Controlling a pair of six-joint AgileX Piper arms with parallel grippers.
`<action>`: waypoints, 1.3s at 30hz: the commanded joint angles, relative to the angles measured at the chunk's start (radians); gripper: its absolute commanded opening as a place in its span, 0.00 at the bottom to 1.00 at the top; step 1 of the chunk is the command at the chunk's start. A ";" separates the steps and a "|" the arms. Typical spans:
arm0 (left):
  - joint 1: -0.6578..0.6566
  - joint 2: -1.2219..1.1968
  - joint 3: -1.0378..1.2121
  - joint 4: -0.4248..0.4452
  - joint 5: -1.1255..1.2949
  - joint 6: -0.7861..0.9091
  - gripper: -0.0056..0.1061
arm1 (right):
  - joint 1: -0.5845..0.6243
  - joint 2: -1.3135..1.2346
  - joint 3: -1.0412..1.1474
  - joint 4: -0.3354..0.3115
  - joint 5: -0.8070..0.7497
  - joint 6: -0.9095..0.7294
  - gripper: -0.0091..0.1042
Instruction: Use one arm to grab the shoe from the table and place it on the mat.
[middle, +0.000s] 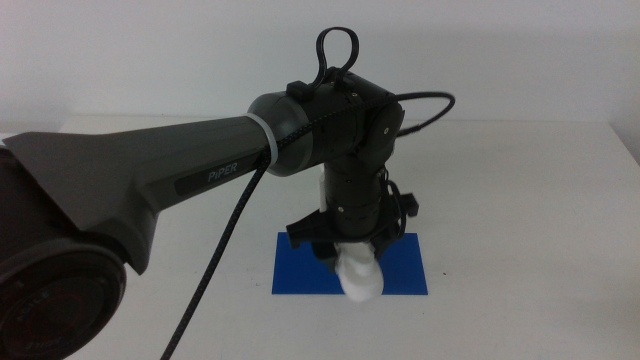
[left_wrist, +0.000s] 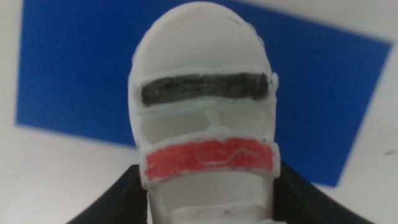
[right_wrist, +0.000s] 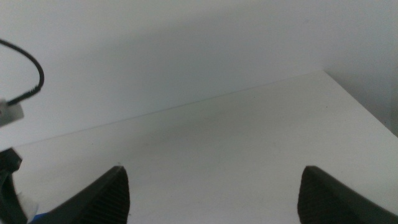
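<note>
My left gripper is to set the white shoe lying along the blue mat's long side. I will let go of it at the middle of the blue mat (middle: 349, 270) (left_wrist: 190, 93).
The dark left arm (middle: 200, 180) reaches in from the left over the table (middle: 520, 200). Its gripper (middle: 350, 250) points down and is shut on the small white shoe (middle: 360, 275), which hangs over the front part of the blue mat (middle: 300, 270). In the left wrist view the shoe (left_wrist: 205, 93), with one dark and one red strap, sits between the two dark jaws of the gripper (left_wrist: 210, 199), with the mat (left_wrist: 74, 68) beneath it. I cannot tell whether the shoe touches the mat. The right gripper (right_wrist: 214, 186) is open and empty, out of the middle view.
The white tabletop (right_wrist: 249, 137) runs to a pale back wall (middle: 150, 50). The left arm's black cable (right_wrist: 34, 78) shows at the edge of the right wrist view. The left arm's thick link covers the left part of the middle view.
</note>
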 joint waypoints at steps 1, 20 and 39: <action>-0.003 -0.004 -0.012 0.000 0.053 0.003 0.06 | 0.002 -0.005 0.002 -0.009 -0.009 -0.004 0.78; -0.001 0.010 -0.012 0.123 -0.062 0.049 0.06 | 0.002 -0.005 0.002 -0.009 -0.009 -0.004 0.78; -0.003 0.050 -0.012 0.000 -0.406 -0.700 0.05 | 0.002 -0.005 0.002 -0.009 -0.009 -0.004 0.78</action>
